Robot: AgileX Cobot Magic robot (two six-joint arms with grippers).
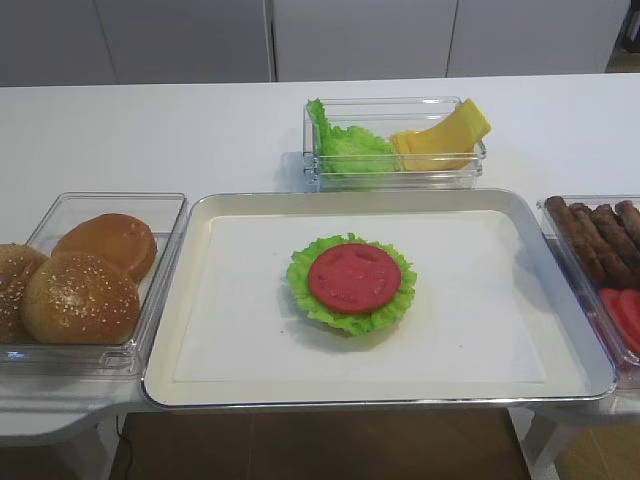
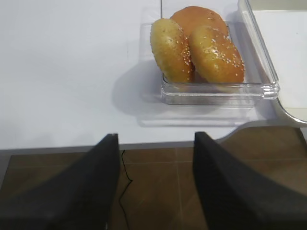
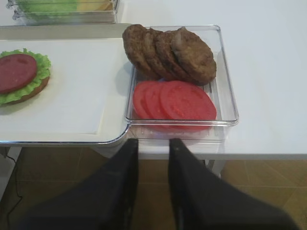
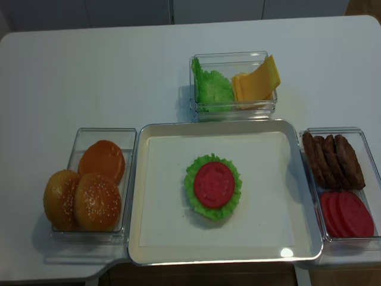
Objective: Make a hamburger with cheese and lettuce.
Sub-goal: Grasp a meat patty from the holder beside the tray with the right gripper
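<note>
The robot's right gripper should close on the middle of the brown patty [image 4: 313, 160] [image 3: 138, 51] that is nearest the steel tray, at the end of the row in the clear bin.
The hamburger [image 1: 350, 283] lies in the middle of the steel tray [image 1: 400, 197]: a bun base, a frilly lettuce leaf and a red disc on top. It also shows in the right wrist view [image 3: 19, 76] and the realsense view [image 4: 213, 186]. Loose lettuce [image 1: 345, 148] and yellow cheese slices [image 1: 440, 140] stand in a clear bin behind the tray. My right gripper [image 3: 153, 143] is slightly open and empty, below the table's front edge before the patty bin. My left gripper [image 2: 156, 139] is part open and empty, below the front edge near the bun bin. Neither gripper shows in the exterior views.
A clear bin of sesame buns [image 1: 80, 275] stands left of the tray and shows in the left wrist view [image 2: 201, 48]. A clear bin right of the tray holds brown patties [image 3: 168, 52] and red slices [image 3: 175, 100]. White paper lines the tray [image 4: 166, 196].
</note>
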